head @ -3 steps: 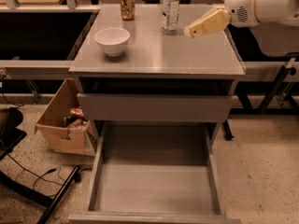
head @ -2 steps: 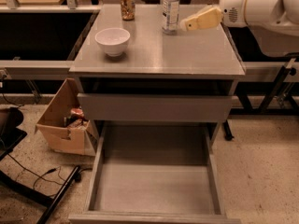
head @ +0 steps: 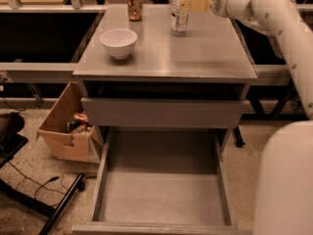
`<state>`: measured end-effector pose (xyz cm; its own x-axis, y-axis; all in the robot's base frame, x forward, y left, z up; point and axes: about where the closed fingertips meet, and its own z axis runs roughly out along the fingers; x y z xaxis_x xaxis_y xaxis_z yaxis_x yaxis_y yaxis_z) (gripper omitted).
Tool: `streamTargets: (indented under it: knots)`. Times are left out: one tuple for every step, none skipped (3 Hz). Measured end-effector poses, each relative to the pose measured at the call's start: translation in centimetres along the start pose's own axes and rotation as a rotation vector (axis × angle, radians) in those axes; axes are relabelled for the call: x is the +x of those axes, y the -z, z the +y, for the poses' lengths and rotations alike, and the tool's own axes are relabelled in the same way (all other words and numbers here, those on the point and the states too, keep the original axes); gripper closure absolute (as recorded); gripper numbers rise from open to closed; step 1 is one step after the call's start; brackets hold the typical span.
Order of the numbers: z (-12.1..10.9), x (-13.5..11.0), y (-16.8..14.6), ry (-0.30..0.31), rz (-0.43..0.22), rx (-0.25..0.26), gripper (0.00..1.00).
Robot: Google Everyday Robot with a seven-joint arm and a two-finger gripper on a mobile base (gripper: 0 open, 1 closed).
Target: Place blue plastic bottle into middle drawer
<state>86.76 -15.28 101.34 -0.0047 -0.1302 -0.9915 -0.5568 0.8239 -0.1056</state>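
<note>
Next, I close my gripper on the middle of the clear plastic bottle (head: 179, 12), which stands upright at the back of the grey cabinet top.
The plastic bottle (head: 179, 14) is clear with a pale label band and stands upright at the back of the grey cabinet top (head: 195, 58). My gripper (head: 190, 4) reaches in from the right at the height of the bottle's upper part and is right at its side. The middle drawer (head: 161, 195) is pulled wide open below, with a bare grey floor and low side walls. Nothing lies in it.
A white bowl (head: 119, 42) sits on the left of the top and a patterned brownish can (head: 134, 5) stands at the back. A shallower drawer with a plain front panel (head: 161, 112) sticks out slightly above. A cardboard box (head: 68, 131) sits on the floor at the left.
My gripper has moved left and a little up, from the right side of the cabinet top to the bottle's upper part. The bottle, bowl and can have not moved.
</note>
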Motion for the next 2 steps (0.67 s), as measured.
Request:
streamTargets:
  knots:
    - [-1.9, 0.8, -4.1, -0.02, -0.02, 0.057, 0.0]
    - [-2.2, 2.8, -7.7, -0.052, -0.008, 0.084, 0.0]
